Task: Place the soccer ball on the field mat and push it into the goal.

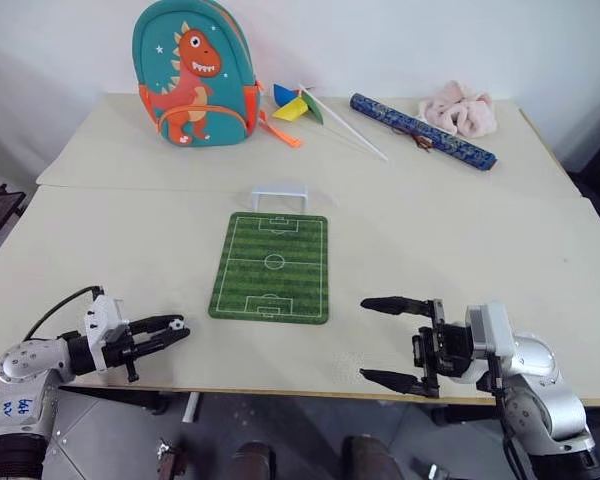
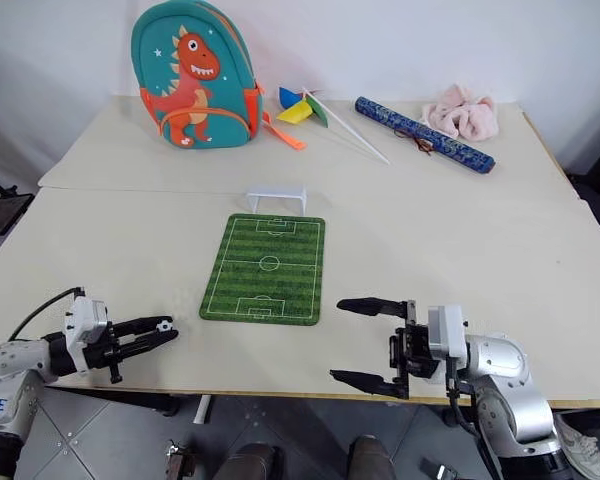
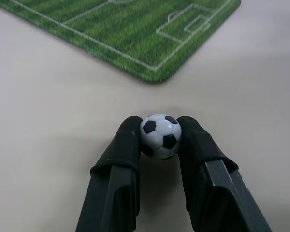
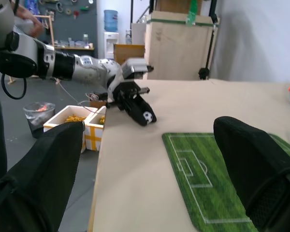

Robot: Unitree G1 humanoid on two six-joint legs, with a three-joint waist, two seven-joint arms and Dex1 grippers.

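My left gripper is going to let go of the soccer ball, setting it free inside the white box at the field mat's near end [image 1: 267,301] [image 3: 182,19]. The ball is now just above the cream table.
The tiny white soccer ball [image 3: 160,136] with black patches is pinched between the tips of my left gripper [image 1: 175,330], just above the cream table near its front left edge. It is a short way left of the near corner of the field mat [image 1: 272,266], a green striped pitch lying flat mid-table. The goal [image 1: 280,193], a small white frame, stands at the mat's far end. My right gripper [image 1: 380,340] hovers open at the front edge, right of the mat, pointing left with nothing between its fingers. In the right wrist view the ball [image 4: 147,116] shows in the left gripper.
Along the table's back lie a teal dinosaur backpack [image 1: 192,75], a coloured pinwheel [image 1: 300,105], a blue patterned roll [image 1: 422,130] and a pink cloth [image 1: 460,110]. A white and yellow box [image 4: 77,123] sits on the floor past the table's front edge, near its left end.
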